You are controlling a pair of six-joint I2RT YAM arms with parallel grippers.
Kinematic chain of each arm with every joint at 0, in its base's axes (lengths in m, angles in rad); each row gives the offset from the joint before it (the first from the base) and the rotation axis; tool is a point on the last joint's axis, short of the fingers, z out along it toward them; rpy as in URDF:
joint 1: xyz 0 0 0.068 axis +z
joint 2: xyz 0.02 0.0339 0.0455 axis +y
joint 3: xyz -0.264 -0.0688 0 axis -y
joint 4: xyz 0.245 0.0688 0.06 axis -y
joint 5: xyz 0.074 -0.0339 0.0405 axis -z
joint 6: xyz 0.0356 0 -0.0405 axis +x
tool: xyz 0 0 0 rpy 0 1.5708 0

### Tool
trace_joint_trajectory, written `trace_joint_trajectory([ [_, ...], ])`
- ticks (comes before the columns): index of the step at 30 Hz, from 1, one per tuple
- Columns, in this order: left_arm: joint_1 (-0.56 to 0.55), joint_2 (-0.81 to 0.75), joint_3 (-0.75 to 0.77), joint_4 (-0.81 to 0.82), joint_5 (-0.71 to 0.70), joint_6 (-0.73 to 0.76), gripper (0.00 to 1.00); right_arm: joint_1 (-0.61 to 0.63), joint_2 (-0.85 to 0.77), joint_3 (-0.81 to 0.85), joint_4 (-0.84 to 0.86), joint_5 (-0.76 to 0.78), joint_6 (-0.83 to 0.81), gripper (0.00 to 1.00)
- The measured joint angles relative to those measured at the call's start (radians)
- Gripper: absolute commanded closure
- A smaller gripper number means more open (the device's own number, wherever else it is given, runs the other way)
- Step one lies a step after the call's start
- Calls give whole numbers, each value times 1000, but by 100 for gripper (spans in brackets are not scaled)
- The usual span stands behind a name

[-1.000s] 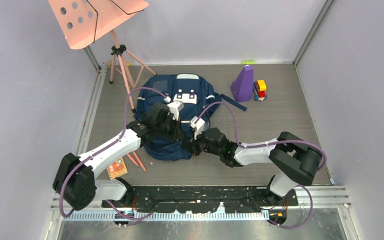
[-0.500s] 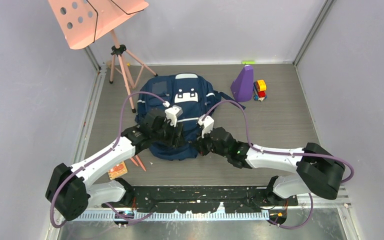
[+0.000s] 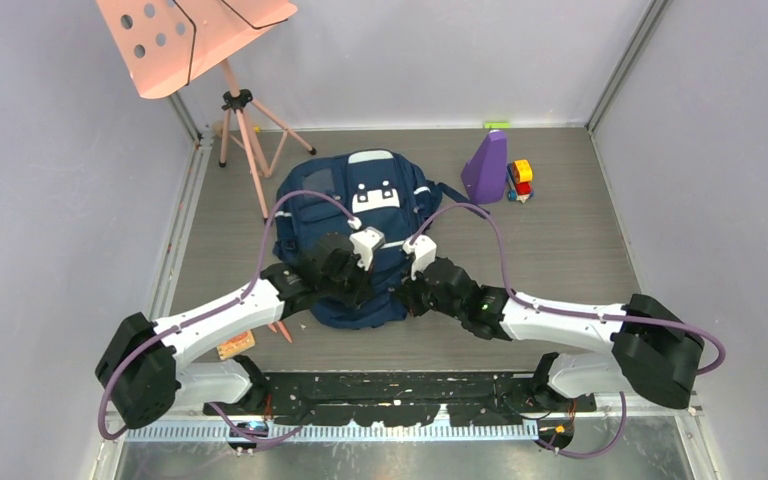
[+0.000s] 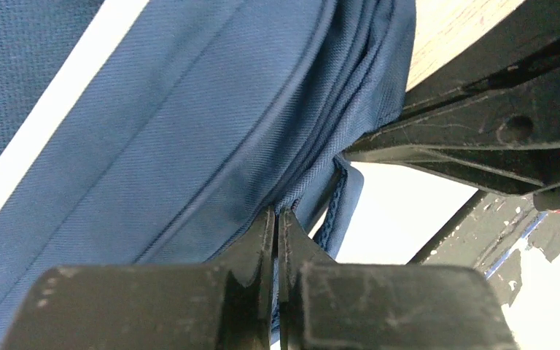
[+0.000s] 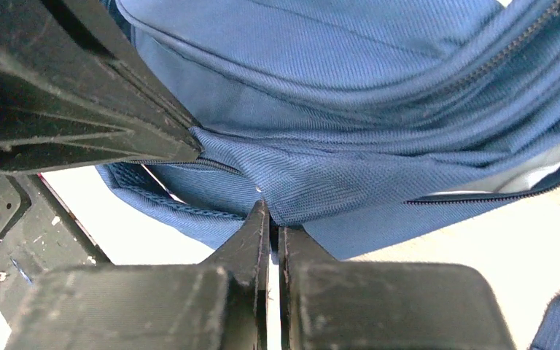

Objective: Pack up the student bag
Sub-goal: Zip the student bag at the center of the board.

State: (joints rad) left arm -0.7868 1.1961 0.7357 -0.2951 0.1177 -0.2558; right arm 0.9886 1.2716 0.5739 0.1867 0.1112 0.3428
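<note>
Next, I release the zipper pull with my right gripper at the lower part of the bag's edge (image 3: 431, 267) facing the purple wedge.
The student bag (image 3: 355, 205) is a navy backpack with white stripes and a white patch, lying flat in the middle of the table. Both grippers are at its near edge, close together. My left gripper (image 3: 364, 288) is shut on a fold of the bag's blue fabric (image 4: 189, 146), which shows between its jaws at the tips (image 4: 278, 213). My right gripper (image 3: 407, 297) is shut too, pinching the same bag's zipper pull (image 5: 350, 175) at its tips (image 5: 270, 208). A zipper line (image 5: 481, 193) runs along the bag to the right, with pale lining behind it.
A pink music stand (image 3: 190, 40) on a tripod (image 3: 245, 130) stands at the back left. A purple wedge (image 3: 487, 167) and a red-and-yellow toy (image 3: 521, 178) sit at the back right. Pencils (image 3: 278, 326) and a small orange card (image 3: 234, 346) lie near the left arm.
My left gripper shifted right and toward the near edge, still shut on the bag. The right arm stretched out lower and flatter, and the bag's near edge moved with it.
</note>
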Motion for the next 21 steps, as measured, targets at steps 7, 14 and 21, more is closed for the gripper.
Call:
trace_joint_trajectory([
  [7, -35, 0, 21, -7, -70, -20, 100, 2, -87, 28, -155, 93, 29, 99],
  [14, -39, -33, 24, -45, -119, -34, 100, -43, -166, 28, -280, 177, 35, 99],
  [21, -40, -68, 29, -90, -145, -60, 100, -112, -150, 28, -264, 169, 31, 99],
])
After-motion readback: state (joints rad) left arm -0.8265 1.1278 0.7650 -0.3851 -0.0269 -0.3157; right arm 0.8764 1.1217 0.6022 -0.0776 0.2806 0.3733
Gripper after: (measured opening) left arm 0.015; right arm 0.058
